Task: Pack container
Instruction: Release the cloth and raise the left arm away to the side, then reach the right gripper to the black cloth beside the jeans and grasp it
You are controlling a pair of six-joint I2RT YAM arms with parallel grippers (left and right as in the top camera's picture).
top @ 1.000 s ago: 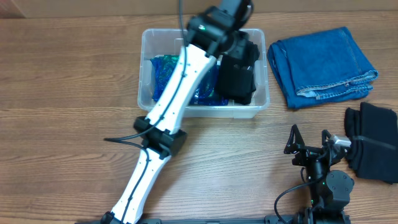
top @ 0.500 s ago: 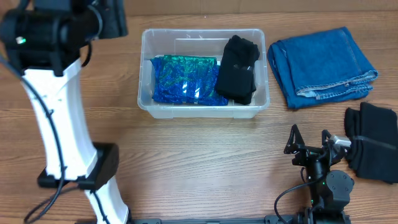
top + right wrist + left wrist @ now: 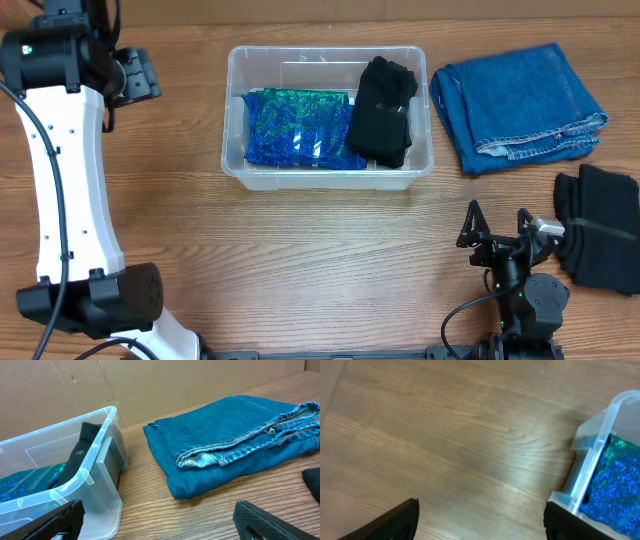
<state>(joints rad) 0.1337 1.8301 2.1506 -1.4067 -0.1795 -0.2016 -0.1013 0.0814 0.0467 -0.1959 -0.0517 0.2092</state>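
The robot's right gripper needs to next go to the dark folded clothing and take hold of its far end (image 3: 588, 200), beside the folded blue jeans.
The clear plastic container (image 3: 236, 110) stands at the back middle of the table. It holds a blue-green sequined item (image 3: 295, 128) and a black garment (image 3: 383, 125). My left gripper (image 3: 146, 80) is open and empty, left of the container and apart from it. In the left wrist view the gripper (image 3: 481, 506) is over bare wood, with the container's corner (image 3: 600, 445) at the right. My right gripper (image 3: 496, 226) is open and empty near the front edge. In the right wrist view the gripper (image 3: 157, 509) faces the container (image 3: 95, 485) and the folded jeans (image 3: 235, 455).
Folded blue jeans (image 3: 520, 105) lie right of the container. Dark folded clothing (image 3: 600, 230) lies at the right edge, with a bit showing in the right wrist view (image 3: 312, 480). A cardboard wall (image 3: 150, 385) stands behind the table.
My left arm has swung from over the container out to the far left. The black garment now lies uncovered in the container. The right arm has not moved.
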